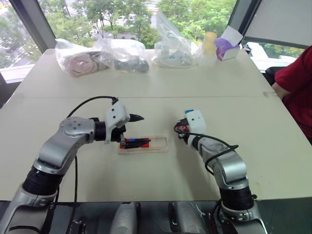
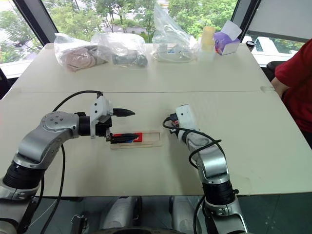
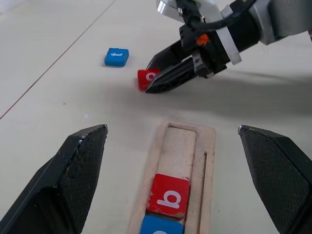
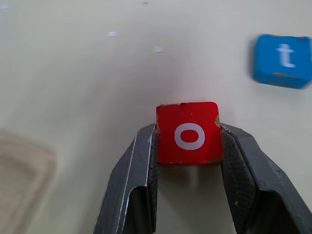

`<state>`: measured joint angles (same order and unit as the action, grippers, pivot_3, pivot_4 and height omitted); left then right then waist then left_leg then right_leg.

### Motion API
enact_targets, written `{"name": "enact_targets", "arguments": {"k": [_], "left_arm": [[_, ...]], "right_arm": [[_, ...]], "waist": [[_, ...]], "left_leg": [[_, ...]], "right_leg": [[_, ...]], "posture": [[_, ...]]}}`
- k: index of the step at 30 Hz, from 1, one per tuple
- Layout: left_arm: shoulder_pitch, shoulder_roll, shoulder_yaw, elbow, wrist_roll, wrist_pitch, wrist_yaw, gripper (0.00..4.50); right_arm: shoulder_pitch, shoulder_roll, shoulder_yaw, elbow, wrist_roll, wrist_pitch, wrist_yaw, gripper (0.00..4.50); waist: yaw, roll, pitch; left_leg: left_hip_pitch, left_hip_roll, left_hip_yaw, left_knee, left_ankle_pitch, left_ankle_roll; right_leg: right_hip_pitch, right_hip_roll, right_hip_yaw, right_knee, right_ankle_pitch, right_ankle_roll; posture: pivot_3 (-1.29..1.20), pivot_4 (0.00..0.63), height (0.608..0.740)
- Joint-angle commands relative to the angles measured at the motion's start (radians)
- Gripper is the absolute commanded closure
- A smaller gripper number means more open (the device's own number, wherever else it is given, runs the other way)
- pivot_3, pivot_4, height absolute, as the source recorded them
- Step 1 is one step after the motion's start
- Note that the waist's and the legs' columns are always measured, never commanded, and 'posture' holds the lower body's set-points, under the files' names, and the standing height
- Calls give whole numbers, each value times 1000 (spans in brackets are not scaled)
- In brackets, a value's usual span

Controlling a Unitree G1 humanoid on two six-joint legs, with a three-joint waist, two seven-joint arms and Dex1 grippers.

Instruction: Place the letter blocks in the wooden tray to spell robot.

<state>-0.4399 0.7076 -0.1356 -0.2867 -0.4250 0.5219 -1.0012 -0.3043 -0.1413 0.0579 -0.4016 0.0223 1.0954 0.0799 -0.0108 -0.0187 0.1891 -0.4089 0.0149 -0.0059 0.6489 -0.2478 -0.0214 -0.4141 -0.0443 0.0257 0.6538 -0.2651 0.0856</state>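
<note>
My right gripper is pinching the red o block on the side that must meet the b block, so it should open and take the near and far sides [image 4: 187, 104].
The wooden tray [image 1: 143, 145] lies mid-table with a red b block [image 3: 169, 196] and a blue block [image 3: 161, 228] inside; its far end is bare. My left gripper [image 3: 170, 130] hovers open over the tray's left part, nothing between its fingers. To the right of the tray, my right gripper [image 4: 187, 131] is shut on a red o block [image 4: 188, 132] at the table surface. A blue t block [image 4: 282, 60] lies loose on the table just beyond it.
Several clear plastic bags [image 1: 124, 54] line the table's far side, beside a yellow-capped bottle [image 1: 208, 48] and a tissue box [image 1: 226, 46]. A person in a red sleeve [image 1: 297, 83] sits at the right edge.
</note>
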Motion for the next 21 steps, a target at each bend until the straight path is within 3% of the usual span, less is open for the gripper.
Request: {"name": "enact_targets", "arguments": {"k": [1, 8, 13, 14, 15, 18, 21], "left_arm": [[-16, -17, -20, -56, -3, -13, -12, 0], [-37, -57, -75, -48, 23, -26, -17, 0], [-39, -58, -70, -32, 33, -31, -27, 0], [-37, -53, -64, -31, 32, -30, -30, 0], [-36, -48, -56, -29, 30, -28, -32, 0], [-34, -16, -12, -20, 3, -11, -53, 0], [-31, 19, 19, -26, -52, 27, -100, 0]], "right_arm": [[58, 26, -107, -125, -41, 58, -87, 3328], [83, 127, -150, -113, -37, 86, -141, 3328], [69, 126, -155, -95, -39, 79, -145, 955], [67, 120, -158, -107, -36, 82, -140, 301], [67, 113, -167, -123, -27, 71, -128, 41], [46, 17, -199, -175, 46, -58, 13, 41], [65, -176, -207, -122, 110, -226, 236, 41]], "waist": [[0, 0, 0], [-9, 0, 0], [-12, 0, 0], [-12, 0, 0], [-13, 0, 0], [-14, 1, 0], [-10, 1, 1]], "left_leg": [[0, 0, 0, 0, 0, 0], [1, 0, 0, -1, 0, 0], [2, 0, 0, 0, 0, 0], [2, 0, 0, 0, 0, 0], [2, 0, 0, 0, 0, 0], [1, 0, 0, -1, 0, 0], [1, 0, 0, -1, 0, 0]], "right_leg": [[0, -1, 0, 0, 0, 0], [0, 1, 0, -1, 0, 0], [1, 2, 1, -1, 0, 0], [1, 2, 1, -1, 0, 0], [1, 2, 1, -1, 0, 0], [0, 2, 1, -1, 0, 0], [0, 1, 0, -1, 0, 0]], "posture": [[0, 150, 740], [0, 150, 740], [0, 150, 740], [0, 150, 740], [0, 150, 740], [0, 150, 740], [0, 150, 740]]}}
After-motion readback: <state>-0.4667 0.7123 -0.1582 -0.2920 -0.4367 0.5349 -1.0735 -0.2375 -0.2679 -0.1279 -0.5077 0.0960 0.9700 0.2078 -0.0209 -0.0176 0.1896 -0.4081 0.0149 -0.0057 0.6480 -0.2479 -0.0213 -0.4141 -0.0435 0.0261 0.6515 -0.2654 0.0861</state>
